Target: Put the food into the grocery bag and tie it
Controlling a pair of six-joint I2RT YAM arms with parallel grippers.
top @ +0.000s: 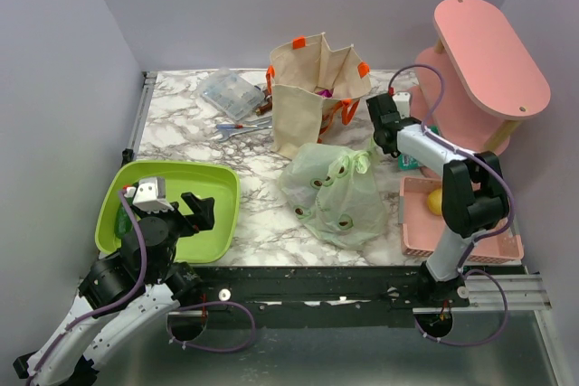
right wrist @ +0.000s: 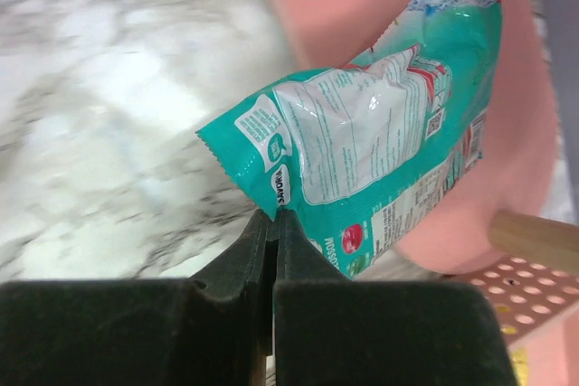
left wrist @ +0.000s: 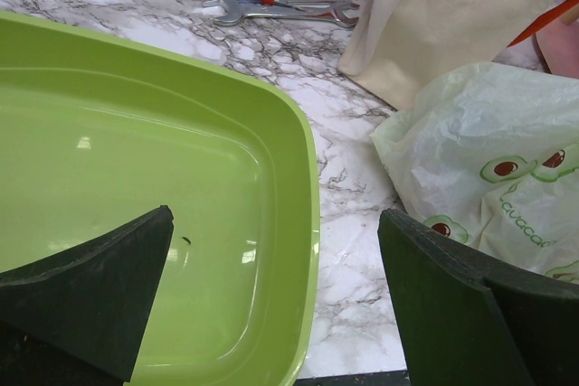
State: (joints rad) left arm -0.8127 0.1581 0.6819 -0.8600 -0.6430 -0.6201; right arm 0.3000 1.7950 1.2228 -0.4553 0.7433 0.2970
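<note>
My right gripper is holding the teal snack packet by its bottom edge, so next I put the packet down flat and grip it across its middle (right wrist: 366, 124) before lifting it.
The grocery bag (top: 335, 192), light green with avocado prints, lies crumpled at the table's middle, and its left side shows in the left wrist view (left wrist: 488, 160). A yellow lemon (top: 436, 201) rests in the pink basket (top: 457, 240) at the right. My right gripper (top: 384, 124) reaches toward the pink stand, and its fingers are shut (right wrist: 274, 216) on the bottom edge of a teal snack packet (right wrist: 380, 133) that leans on the stand. My left gripper (top: 201, 210) hangs open over the right rim of the lime green tray (left wrist: 136, 133), with nothing between its fingers (left wrist: 276, 223).
A pink two-tier stand (top: 479, 70) fills the back right corner. A beige tote with orange handles (top: 308, 88) stands behind the bag. Wrenches (top: 240, 130) and a clear plastic box (top: 231, 92) lie at the back left. The lime tray (top: 217, 178) sits front left.
</note>
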